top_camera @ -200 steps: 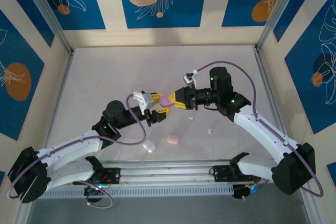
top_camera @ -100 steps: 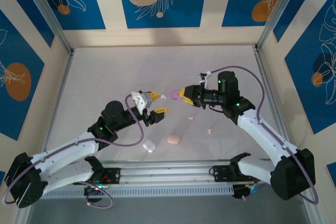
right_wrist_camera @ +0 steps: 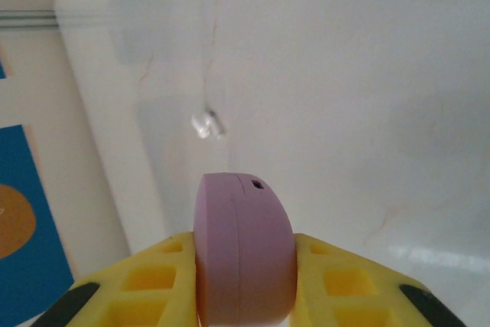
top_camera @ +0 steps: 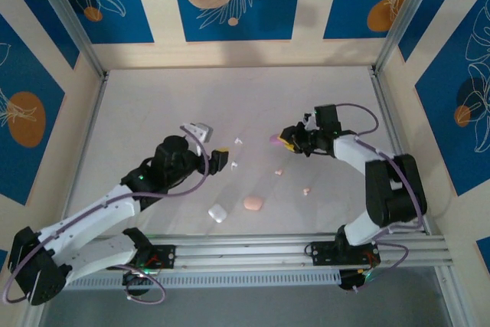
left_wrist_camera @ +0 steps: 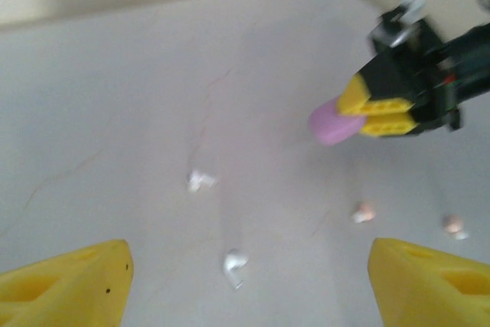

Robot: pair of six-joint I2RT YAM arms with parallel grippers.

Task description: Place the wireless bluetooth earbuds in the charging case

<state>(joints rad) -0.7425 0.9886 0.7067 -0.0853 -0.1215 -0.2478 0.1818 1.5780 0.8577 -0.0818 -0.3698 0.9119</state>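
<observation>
My right gripper will set the lilac charging case down on the table point(top_camera: 268, 131), beside the rear white earbud.
My right gripper point(top_camera: 282, 142) is shut on a lilac charging case point(top_camera: 273, 139), held on edge above the table; in the right wrist view the case point(right_wrist_camera: 243, 254) is clamped between the yellow fingers point(right_wrist_camera: 145, 289), lid closed. My left gripper point(left_wrist_camera: 249, 289) stands open and empty, high over the table. Two white earbuds point(left_wrist_camera: 200, 181) point(left_wrist_camera: 234, 266) lie loose below and ahead of its fingertips. Two pale pink earbuds point(left_wrist_camera: 363, 212) point(left_wrist_camera: 455, 224) lie further right, below the held case point(left_wrist_camera: 333, 124). From above, the white buds point(top_camera: 238, 142) point(top_camera: 233, 164) sit just right of the left gripper point(top_camera: 222, 157).
A pink case point(top_camera: 253, 203) and a white case point(top_camera: 217, 213) lie closed near the table's front edge. The pink buds point(top_camera: 279, 172) point(top_camera: 306, 191) rest between them and the right gripper. Walls and metal posts enclose the table.
The two grippers have drawn apart: the right one carried the lilac case to the right, the left one pulled back left and opened wider. Two white earbuds now lie uncovered on the table.
</observation>
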